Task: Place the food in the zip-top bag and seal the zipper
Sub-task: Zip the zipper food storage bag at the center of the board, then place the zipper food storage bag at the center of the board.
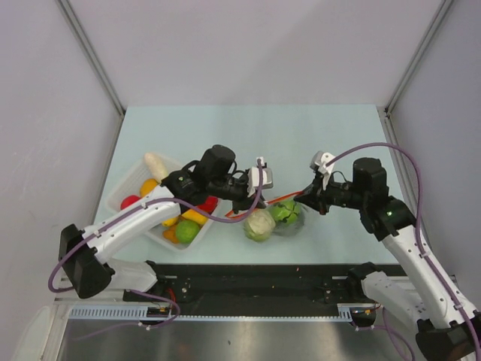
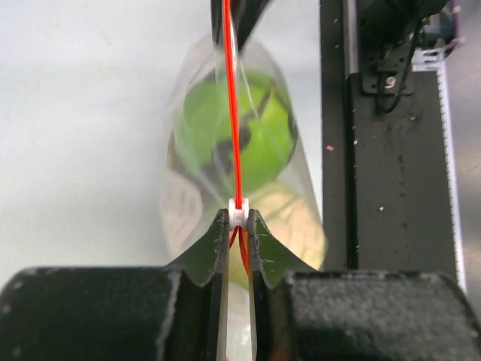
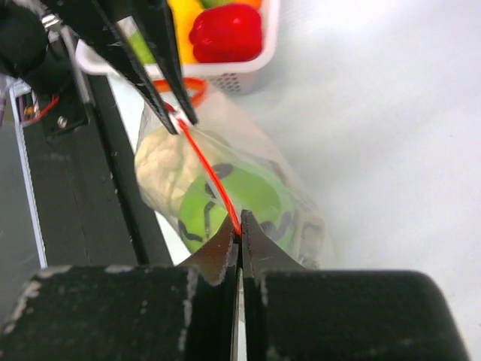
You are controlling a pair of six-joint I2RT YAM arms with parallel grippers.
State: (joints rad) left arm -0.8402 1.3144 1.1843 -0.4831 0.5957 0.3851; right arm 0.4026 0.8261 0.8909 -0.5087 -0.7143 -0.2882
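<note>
My left gripper should release the zip-top bag on the bare table (image 1: pixel 283 180) between my two grippers, farther from the base bar. The bag now hangs just above the near edge.
The zip-top bag (image 1: pixel 272 219) hangs stretched between my two grippers just above the table's near edge. Inside it are a pale cabbage head (image 1: pixel 258 225) and a green ball with dark markings (image 1: pixel 285 213). Both also show in the left wrist view, the ball (image 2: pixel 259 143) and the cabbage (image 2: pixel 293 222). The orange-red zipper (image 2: pixel 232 105) runs taut between the grippers. My left gripper (image 2: pixel 238 219) is shut on the zipper at its white slider, partway along (image 2: pixel 238 213). My right gripper (image 3: pixel 240 227) is shut on the zipper's right end.
A white plastic tray (image 1: pixel 120 194) at the left holds a red pepper (image 3: pixel 225 31), yellow fruit (image 1: pixel 194 217) and a bright green fruit (image 1: pixel 187 230). The black base rail (image 1: pixel 255 282) runs just in front of the bag. Grey walls close in both sides.
</note>
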